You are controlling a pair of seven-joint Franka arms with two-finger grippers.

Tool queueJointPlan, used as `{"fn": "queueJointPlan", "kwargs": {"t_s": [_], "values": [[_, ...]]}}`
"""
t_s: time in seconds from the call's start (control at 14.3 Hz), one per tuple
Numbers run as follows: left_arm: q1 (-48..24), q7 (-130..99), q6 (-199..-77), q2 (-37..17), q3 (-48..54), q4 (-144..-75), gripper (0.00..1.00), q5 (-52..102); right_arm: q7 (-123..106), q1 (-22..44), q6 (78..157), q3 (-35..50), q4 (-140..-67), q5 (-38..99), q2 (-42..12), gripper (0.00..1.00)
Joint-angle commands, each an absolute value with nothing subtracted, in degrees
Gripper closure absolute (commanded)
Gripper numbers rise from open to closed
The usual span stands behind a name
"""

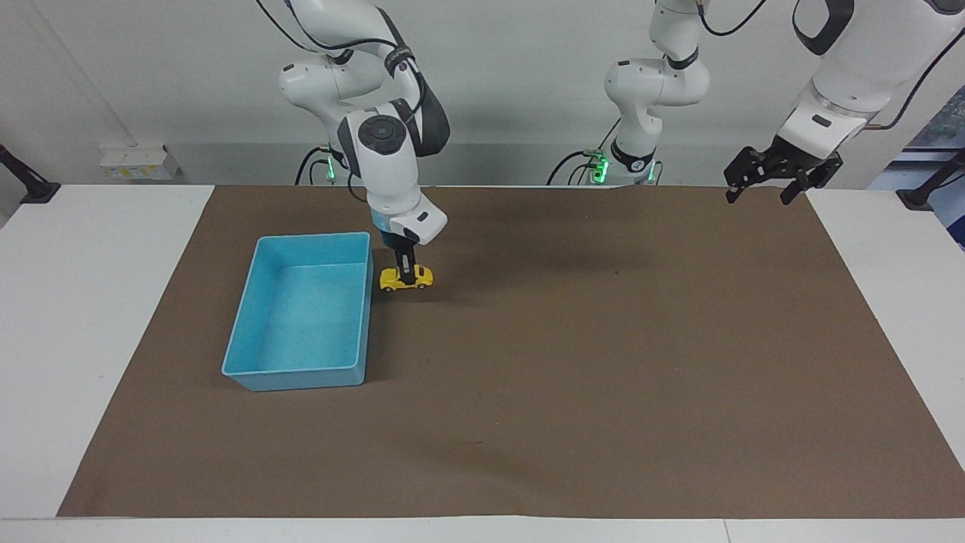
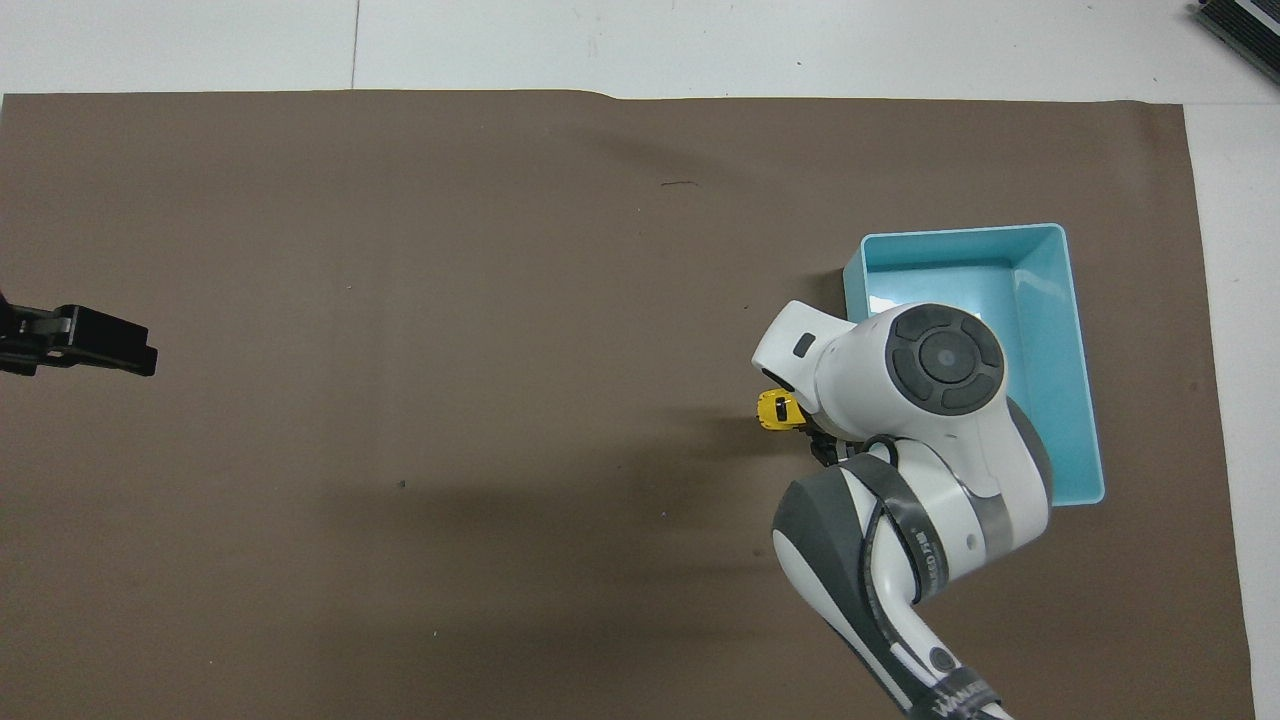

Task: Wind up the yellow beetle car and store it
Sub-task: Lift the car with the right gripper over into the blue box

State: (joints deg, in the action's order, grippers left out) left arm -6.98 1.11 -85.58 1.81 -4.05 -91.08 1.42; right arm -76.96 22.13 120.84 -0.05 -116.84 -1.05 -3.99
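The robot's right gripper will set the yellow beetle car down near the middle of the light-blue bin's bottom (image 2: 942, 389).
The yellow beetle car (image 1: 405, 278) is in my right gripper (image 1: 407, 273), whose fingers are shut on its body from above. It hangs above the brown mat, beside the light-blue bin (image 1: 301, 377), at the bin's corner nearest the robots. In the overhead view only the car's end (image 2: 775, 410) shows from under the right arm's hand, next to the bin (image 2: 1045, 300). The bin has nothing in it. My left gripper (image 1: 780, 179) is open and empty, and it waits in the air over the mat's corner at the left arm's end; it also shows in the overhead view (image 2: 85, 340).
A brown mat (image 1: 603, 362) covers most of the white table (image 1: 90, 302). The right arm's wrist and forearm (image 2: 920, 480) cover part of the bin from above.
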Motion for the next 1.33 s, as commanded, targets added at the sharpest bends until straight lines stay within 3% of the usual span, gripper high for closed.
{"fn": "queueJointPlan", "kwargs": {"t_s": [0.0,0.63,0.98,1.26], "values": [[-6.15,1.14,-85.61,2.81,-3.6,-91.76,0.0,1.93,-77.17,20.66,114.63,0.0,-111.72,-0.44,-4.04,1.0],[-6.07,1.14,-85.61,2.81,-3.6,-91.76,0.0,1.93,-87.43,8.1,110.83,-0.35,-110.91,-0.44,-3.78,1.0],[-6.15,0.97,-85.61,2.81,-3.52,-91.76,0.0,1.93,-91.76,4.4,115.64,-0.44,-116.79,-1.4,-1.24,1.0],[-6.15,0.88,-85.43,2.81,-3.6,-91.76,0.0,1.93,-92.9,2.73,120.56,-0.44,-119.35,-1.49,-2.89,1.0]]}}
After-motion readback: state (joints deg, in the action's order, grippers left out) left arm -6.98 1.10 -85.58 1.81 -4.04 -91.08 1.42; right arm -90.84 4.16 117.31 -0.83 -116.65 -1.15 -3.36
